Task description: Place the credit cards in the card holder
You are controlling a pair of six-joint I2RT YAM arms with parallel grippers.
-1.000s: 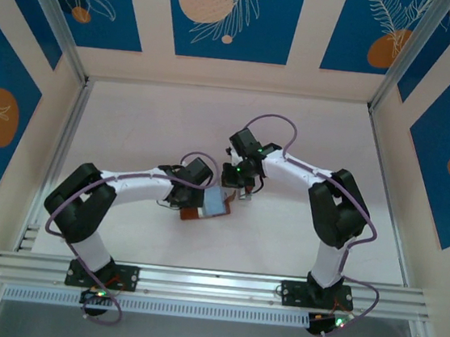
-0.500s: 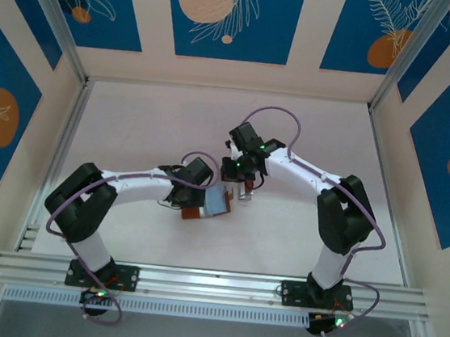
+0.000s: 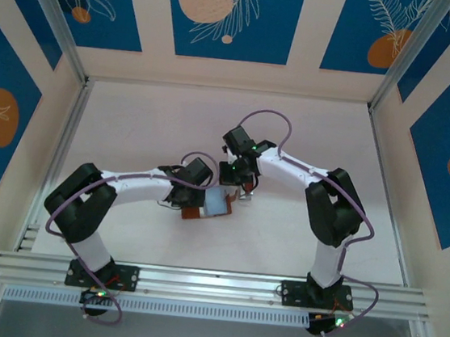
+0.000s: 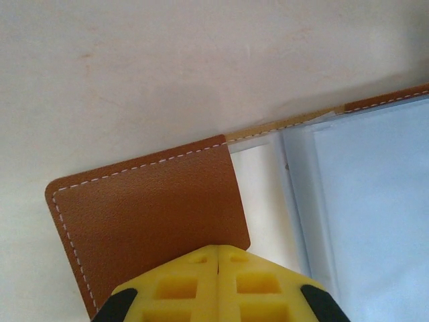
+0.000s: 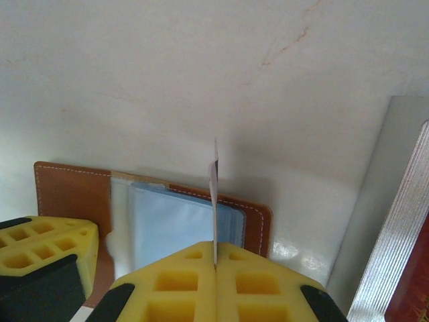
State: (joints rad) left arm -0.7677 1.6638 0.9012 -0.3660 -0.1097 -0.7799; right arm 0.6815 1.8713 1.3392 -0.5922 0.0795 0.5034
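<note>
My left gripper needs to pinch up the sleeve (image 4: pixel 342 221) before the card goes in, since the clear sleeve lies flat while my left gripper rests on the brown flap.
The card holder (image 3: pixel 193 214) lies open in the middle of the table, brown leather outside, with pale blue clear sleeves (image 5: pixel 167 221) inside. My left gripper (image 4: pixel 219 251) is shut, and its yellow tips rest on the edge of the brown flap (image 4: pixel 147 208), nothing between them. Just to the holder's upper right, my right gripper (image 5: pixel 215 258) is shut on a thin white credit card (image 5: pixel 214 188). The card stands on edge over the sleeves. From above, the left gripper (image 3: pixel 192 200) and right gripper (image 3: pixel 236 186) sit close together at the holder.
A narrow silvery-grey ribbed piece (image 5: pixel 395 201) lies on the table right of the holder, with something dark red (image 5: pixel 412 305) beside it. The left gripper's yellow fingers (image 5: pixel 47 243) crowd the holder's left side. Aluminium rails and patterned walls enclose the white table (image 3: pixel 133 117).
The right arm has shifted slightly left with the card, bringing it closer over the holder. The left arm has stayed still on the flap.
</note>
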